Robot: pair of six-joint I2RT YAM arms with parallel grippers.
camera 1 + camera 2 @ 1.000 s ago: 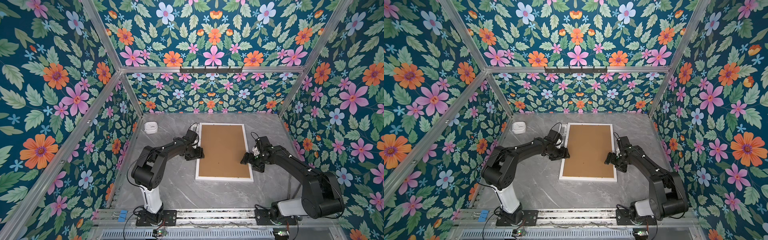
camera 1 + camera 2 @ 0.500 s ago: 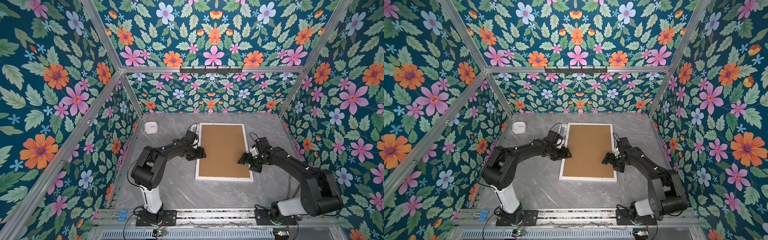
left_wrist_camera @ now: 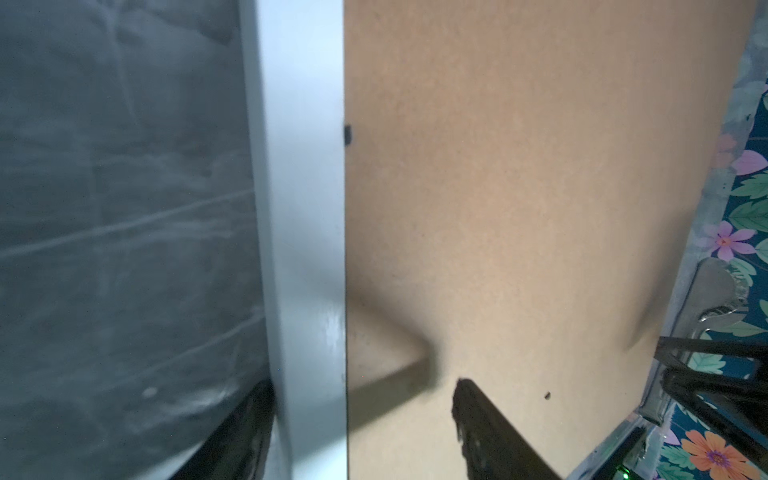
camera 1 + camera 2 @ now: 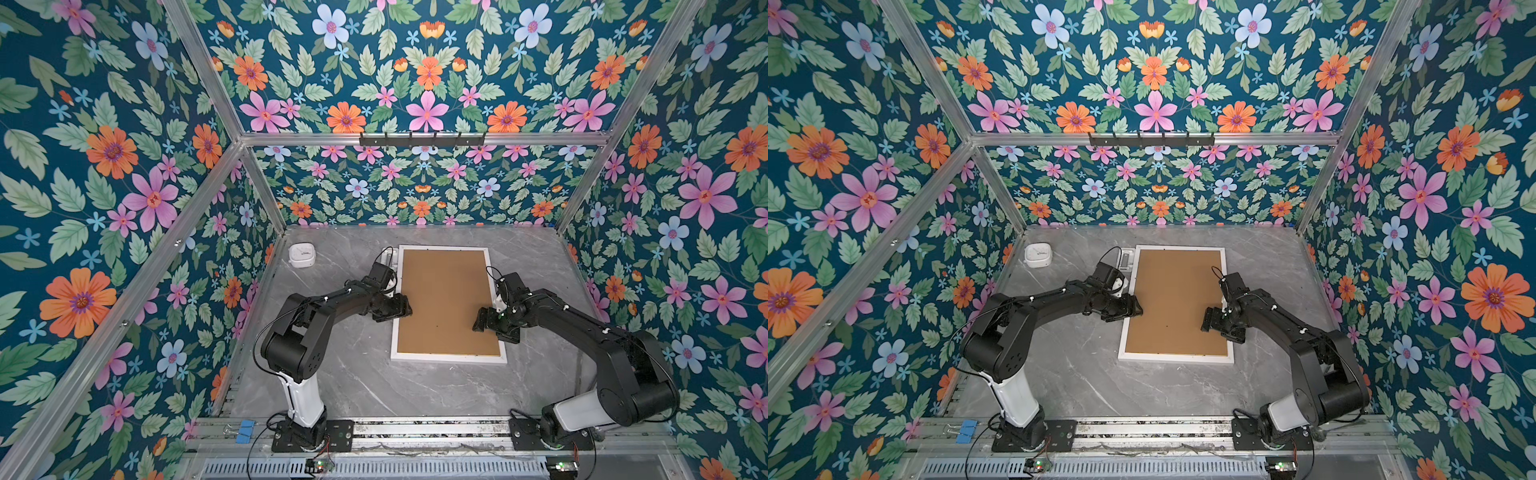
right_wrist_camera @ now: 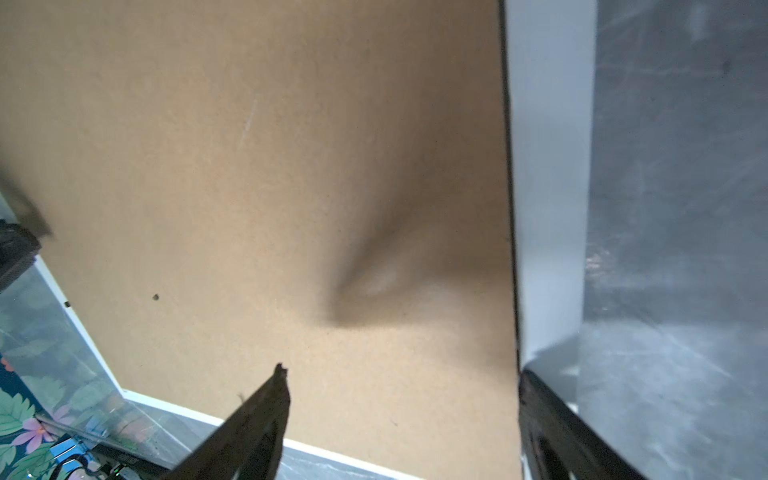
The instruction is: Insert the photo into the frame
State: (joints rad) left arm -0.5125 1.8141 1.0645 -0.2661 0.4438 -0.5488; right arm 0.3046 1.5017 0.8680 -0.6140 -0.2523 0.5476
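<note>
The robot's right gripper should next close on the brown backing board's long edge [image 4: 496, 325] [image 5: 517, 352] beside it, near that board's near corner, to lift the board out.
The white frame [image 4: 449, 358] [image 4: 1175, 357] lies flat on the grey table with a brown backing board [image 4: 446, 303] [image 4: 1177, 303] filling its opening. The photo is hidden. My left gripper [image 4: 401, 309] [image 4: 1131, 309] sits low at the frame's left side. It is open [image 3: 363, 384], with one finger outside the white rim [image 3: 303, 208] and the other over the board [image 3: 519, 187]. My right gripper [image 4: 484, 322] [image 4: 1212, 320] is at the right side, also open [image 5: 403, 370]. It straddles the rim [image 5: 548, 166] and the board [image 5: 249, 145].
A small white device [image 4: 302, 254] [image 4: 1038, 254] sits at the back left of the table. A small white object [image 4: 1126, 259] lies beside the frame's far left corner. Floral walls close in the left, back and right. A blue clip [image 4: 245, 427] hangs on the front rail.
My right gripper has shifted a little leftward over the board's right edge. The left gripper has stayed almost where it was. The frame has not moved.
</note>
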